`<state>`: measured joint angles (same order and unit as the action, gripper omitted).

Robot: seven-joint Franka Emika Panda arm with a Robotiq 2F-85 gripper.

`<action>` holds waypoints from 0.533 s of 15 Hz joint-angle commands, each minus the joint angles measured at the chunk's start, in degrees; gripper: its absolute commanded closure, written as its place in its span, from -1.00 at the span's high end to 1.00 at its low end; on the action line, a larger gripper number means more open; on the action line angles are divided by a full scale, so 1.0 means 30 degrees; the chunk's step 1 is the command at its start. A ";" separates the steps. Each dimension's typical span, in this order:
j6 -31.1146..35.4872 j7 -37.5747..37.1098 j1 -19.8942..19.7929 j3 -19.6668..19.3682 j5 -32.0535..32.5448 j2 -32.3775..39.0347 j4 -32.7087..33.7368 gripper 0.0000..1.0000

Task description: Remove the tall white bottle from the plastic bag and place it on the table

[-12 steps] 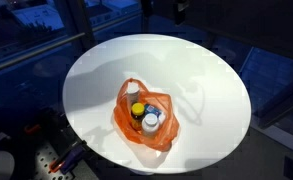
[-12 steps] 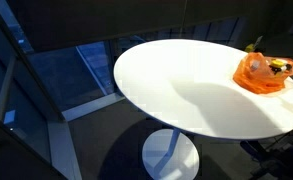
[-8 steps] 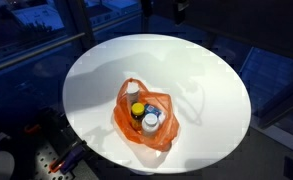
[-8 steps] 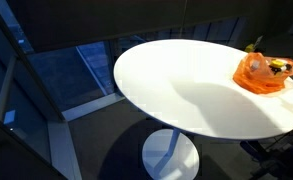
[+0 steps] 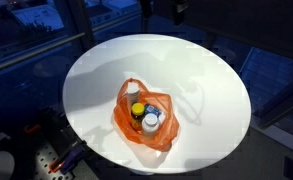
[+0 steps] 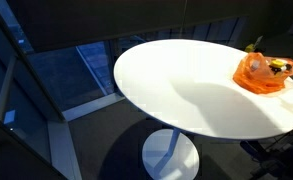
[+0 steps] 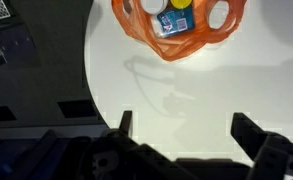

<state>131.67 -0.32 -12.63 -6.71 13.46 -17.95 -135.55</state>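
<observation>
My gripper is going to close on the tall white bottle's top (image 5: 133, 86) (image 7: 219, 14), while the yellow-topped bottle stands between it and the other white-topped bottle.
An orange plastic bag (image 5: 143, 117) lies on the round white table (image 5: 186, 70); it also shows in an exterior view (image 6: 263, 73) and at the top of the wrist view (image 7: 178, 25). Inside it stand bottles with white (image 5: 133, 92) and yellow (image 5: 138, 109) tops, and a small blue-white (image 5: 151, 122) box. The tall white bottle is the one at the back of the bag, behind the yellow-topped one. My gripper (image 7: 186, 130) is open and empty, high above bare table short of the bag. The gripper itself shows in part at the top edge of one exterior view.
The table stands on a white pedestal foot (image 6: 170, 155) over a dark floor. Dark windows surround it. Cluttered equipment (image 5: 46, 150) sits beyond the table edge close to the bag.
</observation>
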 commanded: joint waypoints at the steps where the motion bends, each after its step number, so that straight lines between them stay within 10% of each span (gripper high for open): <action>1: -0.0470 -0.0296 0.0213 -0.0026 0.0086 0.0267 -0.0047 1.00; 8: -0.0999 -0.0147 0.0298 -0.0159 0.0274 0.2215 -0.0399 1.00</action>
<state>129.16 -0.33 -12.18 -6.71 13.46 -13.90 -136.86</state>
